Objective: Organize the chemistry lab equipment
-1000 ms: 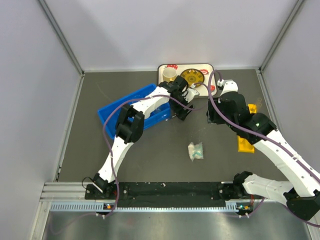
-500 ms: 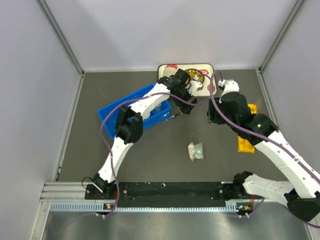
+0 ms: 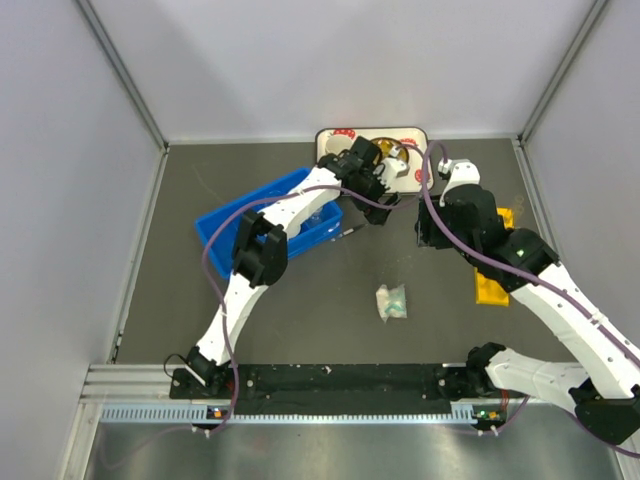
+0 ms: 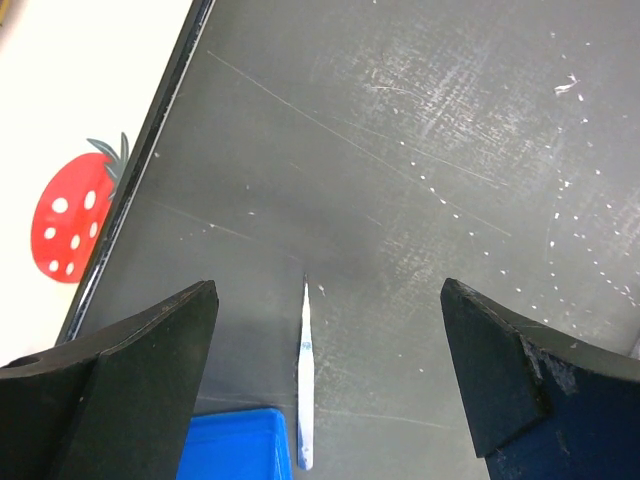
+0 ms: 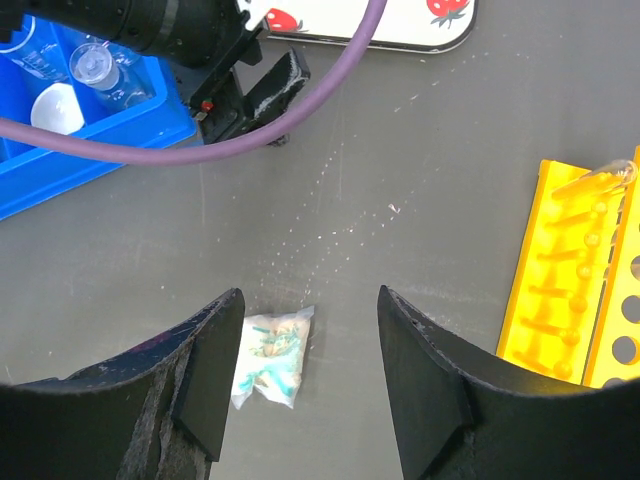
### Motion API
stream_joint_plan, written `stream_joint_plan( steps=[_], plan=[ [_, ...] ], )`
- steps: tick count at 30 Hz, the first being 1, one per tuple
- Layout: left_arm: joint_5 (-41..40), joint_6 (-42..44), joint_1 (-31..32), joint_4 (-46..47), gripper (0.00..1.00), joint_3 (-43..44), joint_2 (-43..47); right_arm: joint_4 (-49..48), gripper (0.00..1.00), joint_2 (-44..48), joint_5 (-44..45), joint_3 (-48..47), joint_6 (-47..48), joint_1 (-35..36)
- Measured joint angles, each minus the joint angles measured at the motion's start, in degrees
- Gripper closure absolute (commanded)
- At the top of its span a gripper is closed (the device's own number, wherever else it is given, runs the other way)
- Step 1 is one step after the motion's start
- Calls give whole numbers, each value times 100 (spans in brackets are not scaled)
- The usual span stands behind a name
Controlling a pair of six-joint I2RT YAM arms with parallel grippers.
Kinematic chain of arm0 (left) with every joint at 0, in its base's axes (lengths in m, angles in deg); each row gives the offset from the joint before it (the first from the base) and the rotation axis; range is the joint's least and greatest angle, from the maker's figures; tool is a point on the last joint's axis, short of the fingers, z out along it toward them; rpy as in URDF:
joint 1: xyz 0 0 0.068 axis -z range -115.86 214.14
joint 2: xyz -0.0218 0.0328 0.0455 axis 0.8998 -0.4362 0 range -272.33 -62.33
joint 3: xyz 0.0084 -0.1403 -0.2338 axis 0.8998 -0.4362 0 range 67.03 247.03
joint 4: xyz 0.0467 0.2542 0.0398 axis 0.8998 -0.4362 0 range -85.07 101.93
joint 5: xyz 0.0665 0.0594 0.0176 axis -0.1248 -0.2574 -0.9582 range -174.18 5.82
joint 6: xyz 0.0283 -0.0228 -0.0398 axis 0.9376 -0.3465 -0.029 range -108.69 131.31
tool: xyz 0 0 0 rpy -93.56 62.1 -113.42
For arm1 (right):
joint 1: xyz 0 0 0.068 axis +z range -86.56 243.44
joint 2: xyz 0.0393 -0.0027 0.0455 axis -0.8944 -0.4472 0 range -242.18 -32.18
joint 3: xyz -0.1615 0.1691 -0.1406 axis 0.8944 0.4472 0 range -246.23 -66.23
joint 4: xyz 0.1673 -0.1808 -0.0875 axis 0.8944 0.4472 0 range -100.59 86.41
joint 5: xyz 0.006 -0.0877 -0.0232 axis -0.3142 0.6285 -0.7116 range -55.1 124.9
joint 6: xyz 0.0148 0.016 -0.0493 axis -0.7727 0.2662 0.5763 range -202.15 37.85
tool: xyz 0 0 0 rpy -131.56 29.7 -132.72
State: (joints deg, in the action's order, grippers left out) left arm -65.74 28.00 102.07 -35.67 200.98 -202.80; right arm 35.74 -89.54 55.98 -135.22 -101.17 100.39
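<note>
Next, my left gripper goes to the narrow pointed end [image 3: 357,229] [image 4: 306,330] of the thin metal tweezers, away from the blue bin, and closes there.
A pair of thin metal tweezers [image 4: 304,375] lies flat on the dark table beside the blue bin's corner [image 4: 235,445]; the top view shows the pair [image 3: 348,231] too. My left gripper [image 4: 327,300] hovers near the tweezers, open wide, holding nothing. From above, the left gripper [image 3: 382,200] is near the tray. The blue bin [image 5: 90,140] holds small clear beakers [image 5: 95,65] and a white dome [image 5: 58,105]. The white-and-teal packet [image 5: 270,357] lies on the table under my right gripper [image 5: 310,300], which is open and empty. Goggles are out of view.
A white strawberry tray [image 3: 330,135] with the yellow plate [image 3: 397,150] stands at the back. A yellow rack [image 5: 585,280] on the right carries one tube [image 5: 600,178]. The left arm reaches over the blue bin [image 3: 225,225]. Walls close in both sides.
My left gripper has opened wider and moved from beside the bin's corner back towards the tray, leaving the thin tweezers on the table. The right arm has not moved.
</note>
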Motion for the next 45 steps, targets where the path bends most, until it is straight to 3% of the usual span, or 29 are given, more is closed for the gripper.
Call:
stream_joint_plan(
  steps=[14,18,45],
  plan=[
    [-83,-26,-74,-55,6,15,-505,0,44,-2,-2,0,0,0],
    [-131,-31,-111,-52,19,-52,-505,-2,44,-13,-13,2,-2,0],
    [-157,-52,-142,428,72,-1202,37,-4,45,223,-308,225,-140,0]
  ],
)
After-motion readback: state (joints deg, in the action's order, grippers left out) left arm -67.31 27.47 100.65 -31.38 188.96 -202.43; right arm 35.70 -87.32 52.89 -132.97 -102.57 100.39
